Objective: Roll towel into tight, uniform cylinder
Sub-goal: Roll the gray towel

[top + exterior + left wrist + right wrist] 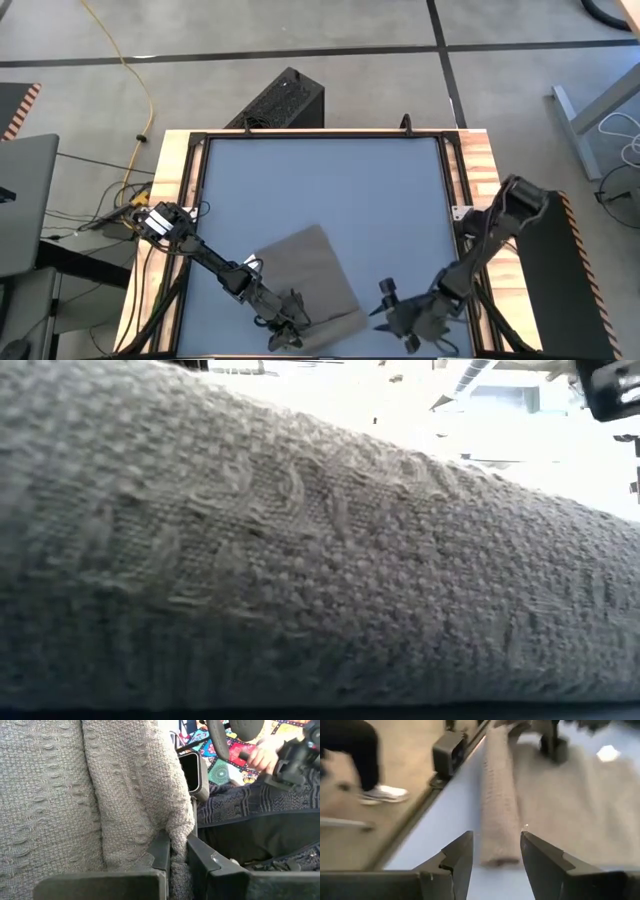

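The roll sits at a slant, with its loose end off my right gripper's open fingers, so next my right gripper grips the roll's loose end (500, 854) and straightens the roll with my left gripper.
The taupe towel (310, 275) lies slantwise on the blue table top, with its near edge rolled into a narrow roll (497, 805) along the table's near edge. The cloth fills the low view (300, 560). My left gripper (287, 325) is at the roll's left end, shut on the cloth (172, 852). My right gripper (383, 303) stands open just off the roll's right end. In its wrist view (496, 845) the fingers frame that end without touching it. My left gripper pinches the towel's rolled near edge (175, 837) at its left end between its two fingers (160, 852); what sits between them is a bunched fold of several layers. The fingers slant down from the table's left. The towel lies on the table.
The table's wooden frame (175, 170) runs round the blue top. A black box (285, 100) stands on the floor beyond the far edge. A small camera block (447, 752) sits at the near edge. A person's hand (262, 752) and legs (355, 745) show beside the table.
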